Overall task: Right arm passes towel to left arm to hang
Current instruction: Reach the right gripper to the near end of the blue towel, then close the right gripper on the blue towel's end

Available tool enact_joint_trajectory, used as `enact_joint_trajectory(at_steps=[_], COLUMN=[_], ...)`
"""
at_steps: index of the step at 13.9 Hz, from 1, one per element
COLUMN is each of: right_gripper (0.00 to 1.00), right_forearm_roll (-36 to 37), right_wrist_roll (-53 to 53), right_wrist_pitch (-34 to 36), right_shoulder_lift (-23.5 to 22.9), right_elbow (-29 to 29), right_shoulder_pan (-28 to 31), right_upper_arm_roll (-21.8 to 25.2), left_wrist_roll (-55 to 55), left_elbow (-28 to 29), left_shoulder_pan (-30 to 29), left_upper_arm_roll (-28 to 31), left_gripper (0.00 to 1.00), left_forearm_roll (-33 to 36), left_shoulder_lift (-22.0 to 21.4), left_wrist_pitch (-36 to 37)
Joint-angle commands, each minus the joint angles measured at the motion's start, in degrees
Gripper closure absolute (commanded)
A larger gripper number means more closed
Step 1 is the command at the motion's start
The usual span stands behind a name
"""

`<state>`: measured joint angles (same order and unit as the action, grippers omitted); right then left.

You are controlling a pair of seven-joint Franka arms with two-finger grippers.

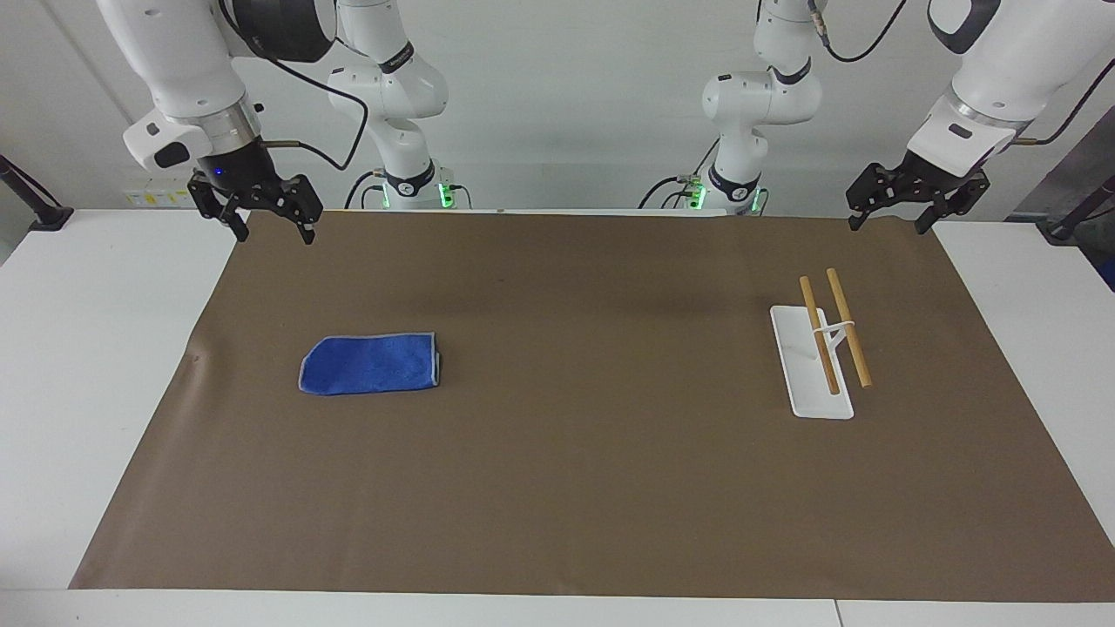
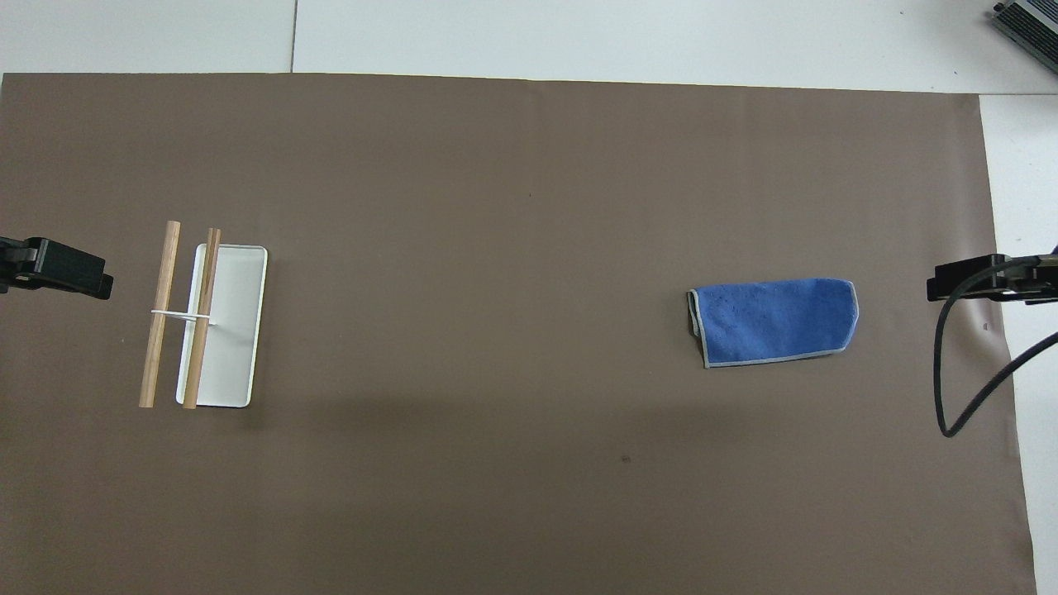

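Note:
My right gripper should grip the end of the blue towel (image 2: 829,299) farthest from the white rack, leaving the other end hanging free.
The blue towel (image 1: 370,363) lies folded flat on the brown mat, toward the right arm's end of the table; it also shows in the overhead view (image 2: 773,321). My right gripper (image 1: 273,236) is open and empty, up in the air over the mat's edge at the right arm's end, beyond the towel; only its tip shows in the overhead view (image 2: 967,279). My left gripper (image 1: 887,228) is open and empty, and waits in the air over the mat's side at the left arm's end; its tip shows in the overhead view (image 2: 62,269).
A white rack (image 1: 806,370) with two wooden rods stands on the mat toward the left arm's end, also in the overhead view (image 2: 231,330). The brown mat (image 1: 592,453) covers most of the white table. A black cable (image 2: 950,397) hangs from the right arm.

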<state>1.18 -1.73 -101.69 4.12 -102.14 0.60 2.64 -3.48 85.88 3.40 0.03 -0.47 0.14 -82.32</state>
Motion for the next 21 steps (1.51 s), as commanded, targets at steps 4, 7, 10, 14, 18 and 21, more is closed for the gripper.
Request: enact_joint_trajectory(at_steps=[4,7,10,14,18,21], right_gripper=[0.00,0.00,0.00,0.00,0.00,0.00], right_forearm_roll=[-1.18,-2.40,-7.94,-9.62,-10.49,-10.59], right_wrist_roll=[-9.59,-11.62,-17.58,-19.98,-20.07,-20.50], right_wrist_pitch=[-18.07,-24.14,-31.17,-41.47,-42.80,-42.89], right_shoulder_lift=[-5.25,-10.08,-12.82,-14.05,-16.16,-17.04], right_elbow=[-9.99,-11.23,-15.26,-22.13,-22.48,-22.48], right_shoulder_pan=[5.02,6.34,7.49,7.67,6.88,6.44], right_upper_arm_roll=[-0.35,-0.35,-0.35,-0.35,-0.44,-0.53], left_wrist_roll=[-0.39,-0.39,-0.39,-0.39,-0.39,-0.39], left_elbow=[1.04,1.04,1.04,1.04,1.04,1.04], left_shoulder_pan=[-0.14,-0.14,-0.14,-0.14,-0.14,-0.14], left_upper_arm_roll=[0.06,0.06,0.06,0.06,0.06,0.06], left_gripper=[0.00,0.00,0.00,0.00,0.00,0.00], left_forearm_roll=[0.91,0.91,0.91,0.91,0.91,0.91], left_shoulder_lift=[-1.02,-1.02,-1.02,-0.94,-1.02,-1.02], left_wrist_pitch=[0.49,0.49,0.49,0.49,0.49,0.49])
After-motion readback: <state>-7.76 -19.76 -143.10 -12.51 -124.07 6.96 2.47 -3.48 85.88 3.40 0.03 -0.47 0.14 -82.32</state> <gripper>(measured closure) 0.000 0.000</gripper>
